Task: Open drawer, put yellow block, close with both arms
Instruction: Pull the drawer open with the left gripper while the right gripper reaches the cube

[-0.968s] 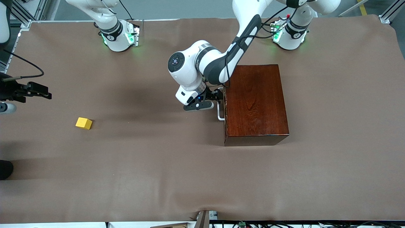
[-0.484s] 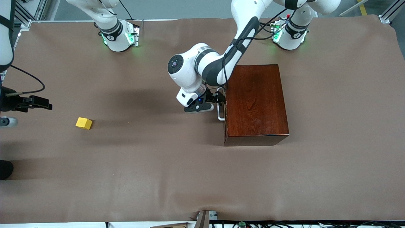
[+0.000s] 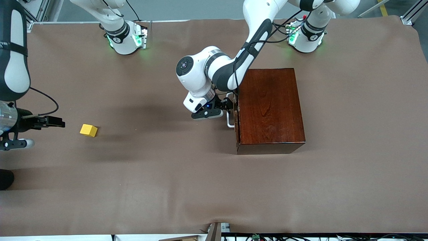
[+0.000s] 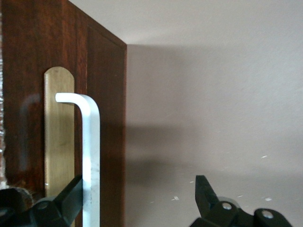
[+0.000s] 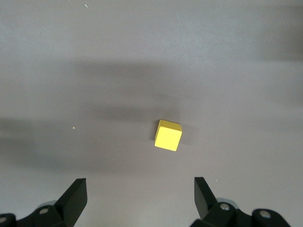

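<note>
The robot's right gripper should next move to the yellow block on the brown mat and close its fingers on the block's opposite sides (image 3: 88, 130) (image 5: 168, 135).
The dark reddish-brown box (image 3: 271, 107) stands toward the left arm's end of the table. Its drawer shows as a thin sliver (image 3: 235, 117), pulled out a crack. My left gripper (image 3: 230, 104) is open at the white handle (image 3: 228, 121). In the left wrist view the gripper (image 4: 138, 189) has one finger (image 4: 71, 196) tucked between the handle bar (image 4: 91, 151) and the drawer front (image 4: 28, 71). The yellow block (image 3: 88, 130) lies on the table toward the right arm's end. My right gripper (image 3: 60, 122) is open beside it. In the right wrist view the block (image 5: 168, 135) lies ahead of the open gripper (image 5: 140, 189).
The brown mat (image 3: 167, 174) covers the table. A brass plate (image 4: 59, 127) backs the handle on the drawer front. The two arm bases (image 3: 125, 36) (image 3: 306, 35) stand at the edge farthest from the front camera.
My left gripper has drawn the handle a little toward the right arm's end, and the drawer has come out a crack. My right gripper has moved closer to the yellow block.
</note>
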You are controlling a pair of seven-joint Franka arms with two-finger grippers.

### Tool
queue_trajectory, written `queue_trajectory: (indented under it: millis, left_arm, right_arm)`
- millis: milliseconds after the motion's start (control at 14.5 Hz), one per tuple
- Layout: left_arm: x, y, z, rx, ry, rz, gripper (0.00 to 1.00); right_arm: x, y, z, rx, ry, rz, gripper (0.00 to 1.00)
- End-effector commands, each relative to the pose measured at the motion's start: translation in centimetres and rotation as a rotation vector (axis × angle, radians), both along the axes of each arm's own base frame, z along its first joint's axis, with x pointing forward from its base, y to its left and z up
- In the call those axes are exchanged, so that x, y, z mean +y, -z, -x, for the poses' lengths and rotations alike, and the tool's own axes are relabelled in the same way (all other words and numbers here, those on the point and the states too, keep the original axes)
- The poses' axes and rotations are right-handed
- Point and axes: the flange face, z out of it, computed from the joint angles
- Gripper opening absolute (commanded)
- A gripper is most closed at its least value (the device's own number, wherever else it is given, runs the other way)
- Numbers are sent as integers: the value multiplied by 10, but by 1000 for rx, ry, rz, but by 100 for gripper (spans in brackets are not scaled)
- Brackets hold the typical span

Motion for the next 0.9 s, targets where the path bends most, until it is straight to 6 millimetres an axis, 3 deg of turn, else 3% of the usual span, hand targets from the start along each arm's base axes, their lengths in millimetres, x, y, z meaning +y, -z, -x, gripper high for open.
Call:
queue_trajectory:
  millis: [0,346,484,622,830]
  left_arm:
    - [-19,-5,5,-45,-51,79,100]
    - [-34,-10,12,-87,-142,163,100]
    - [-38,-12,13,-99,-168,187,100]
    - [-47,-13,21,-110,-200,225,100]
    - [-51,-11,23,-122,-232,252,100]
  right_arm:
    - [-8,15,-11,-17,22,-11,100]
    - [-15,57,-14,-10,33,-10,100]
    - [-14,80,-10,-26,33,-5,100]
    - [-24,95,-4,-12,50,-7,100]
    - [-21,117,4,9,99,-3,100]
